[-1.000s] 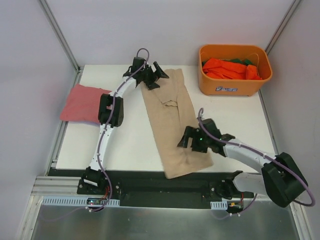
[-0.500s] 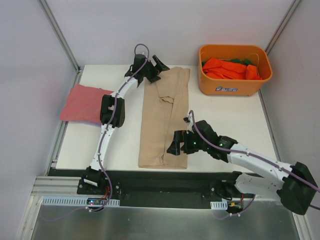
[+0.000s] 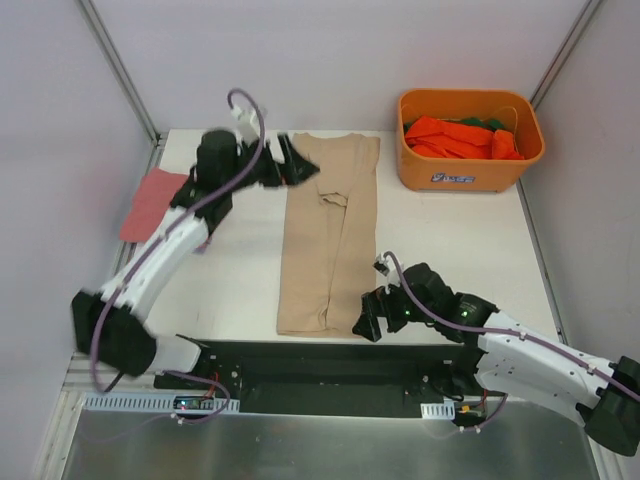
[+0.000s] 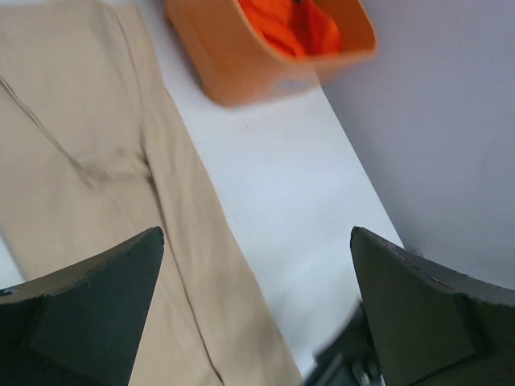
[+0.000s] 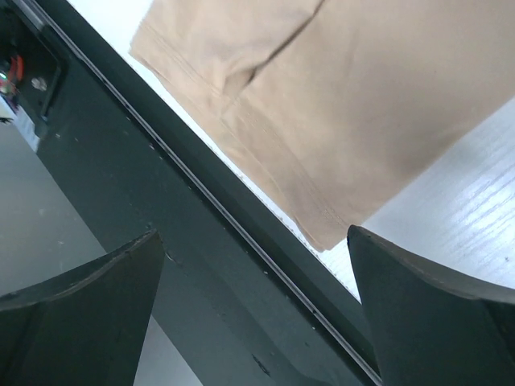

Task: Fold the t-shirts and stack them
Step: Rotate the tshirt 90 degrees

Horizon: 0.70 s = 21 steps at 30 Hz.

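Observation:
The beige t-shirt should be grabbed next with my right gripper by its near hem corner point(image 3: 364, 333) point(image 5: 323, 237), the one on the same side as the orange bin.
The beige t-shirt point(image 3: 330, 240) lies flat on the white table point(image 3: 245, 270), folded lengthwise into a long strip from the far edge to the near edge. My left gripper point(image 3: 303, 165) is open and empty, just left of the strip's far end; its wrist view point(image 4: 257, 310) looks down on the beige cloth point(image 4: 80, 161). My right gripper point(image 3: 368, 322) is open and empty by the strip's near right corner; its wrist view point(image 5: 253, 310) shows the hem point(image 5: 338, 104). A pinkish-red shirt point(image 3: 152, 200) lies folded at the far left, partly hidden by my left arm.
An orange plastic bin point(image 3: 450, 172) stands at the back right, holding orange shirts point(image 3: 455, 135) and a green one point(image 3: 478, 122); it also shows in the left wrist view point(image 4: 233, 64). A black rail point(image 3: 320, 360) runs along the table's near edge, under my right gripper.
The shirt swung round and now lies straight. Both grippers have let go of it. My right gripper drew back to the near edge. My left arm's elbow swung out left.

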Tool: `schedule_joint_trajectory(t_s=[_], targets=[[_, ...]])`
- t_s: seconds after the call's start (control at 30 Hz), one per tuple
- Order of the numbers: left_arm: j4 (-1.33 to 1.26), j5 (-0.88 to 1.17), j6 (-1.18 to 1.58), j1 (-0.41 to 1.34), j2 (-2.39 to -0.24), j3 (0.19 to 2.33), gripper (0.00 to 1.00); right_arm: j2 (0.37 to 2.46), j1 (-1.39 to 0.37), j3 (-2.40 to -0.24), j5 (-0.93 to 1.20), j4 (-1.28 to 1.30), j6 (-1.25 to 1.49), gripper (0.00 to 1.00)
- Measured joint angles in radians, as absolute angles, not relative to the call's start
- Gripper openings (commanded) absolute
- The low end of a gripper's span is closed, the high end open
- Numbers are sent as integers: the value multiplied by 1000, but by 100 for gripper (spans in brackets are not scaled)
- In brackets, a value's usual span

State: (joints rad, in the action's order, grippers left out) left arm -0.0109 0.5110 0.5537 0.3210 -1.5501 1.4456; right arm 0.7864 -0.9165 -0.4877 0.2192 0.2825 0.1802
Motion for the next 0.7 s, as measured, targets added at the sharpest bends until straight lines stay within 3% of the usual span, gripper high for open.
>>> schedule_joint_trajectory(t_s=[0.13, 0.2, 0.3, 0.43, 0.57, 0.7], targets=[[-16, 357, 540, 484, -1140, 969, 97, 830, -928, -465, 220, 283, 170, 94], [11, 332, 563, 511, -1053, 820, 90, 873, -935, -466, 216, 281, 171, 93], [124, 253, 612, 530, -983, 632, 91, 945, -952, -469, 179, 293, 195, 90], [269, 207, 677, 599, -838, 483, 88, 982, -981, -469, 118, 292, 253, 87], [307, 208, 754, 633, -758, 393, 78, 991, -1000, -468, 76, 268, 314, 83], [323, 208, 804, 676, -812, 341, 71, 1008, -1009, -460, 31, 232, 376, 69]])
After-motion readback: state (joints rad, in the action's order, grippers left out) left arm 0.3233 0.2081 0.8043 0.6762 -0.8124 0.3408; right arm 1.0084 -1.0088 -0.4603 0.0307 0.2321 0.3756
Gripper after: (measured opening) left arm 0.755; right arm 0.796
